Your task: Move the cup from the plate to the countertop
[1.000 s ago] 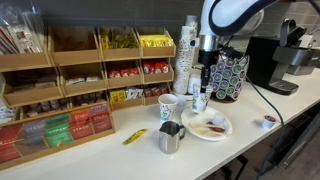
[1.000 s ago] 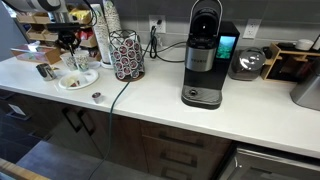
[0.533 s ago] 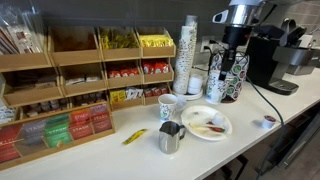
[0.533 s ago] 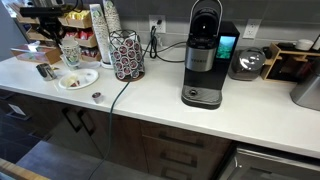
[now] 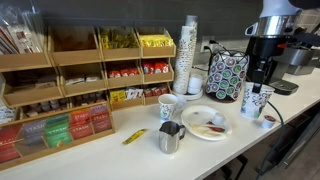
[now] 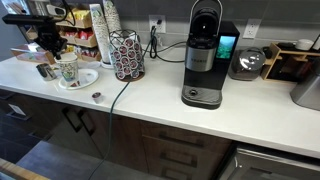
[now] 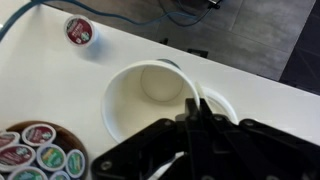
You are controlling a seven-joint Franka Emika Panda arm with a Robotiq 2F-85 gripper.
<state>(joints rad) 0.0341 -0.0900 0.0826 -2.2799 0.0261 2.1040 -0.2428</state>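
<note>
I have a spot for the white paper cup. I need to set it down with my gripper on the countertop (image 5: 255,115) (image 7: 46,72) between the pod rack and the coffee pod.
My gripper (image 5: 256,82) is shut on the rim of the white paper cup (image 5: 252,101) and holds it upright, off the plate (image 5: 207,124), low over the white countertop (image 5: 240,135) beside the pod rack. In an exterior view the cup (image 6: 67,71) hangs under the gripper (image 6: 58,58) next to the plate (image 6: 82,79). In the wrist view my gripper (image 7: 190,108) pinches the cup's wall, one finger inside and one outside, and the cup (image 7: 145,100) looks empty. Its base hangs clear of the counter.
A steel pitcher (image 5: 171,138) and a second paper cup (image 5: 168,106) stand left of the plate. A coffee pod (image 5: 267,120) lies by the held cup. A pod rack (image 5: 228,74), a cup stack (image 5: 189,55), a coffee machine (image 5: 270,62) and wooden tea shelves (image 5: 70,85) line the back.
My gripper lifted the cup off the plate, carried it toward the counter's front edge, and held it over the counter.
</note>
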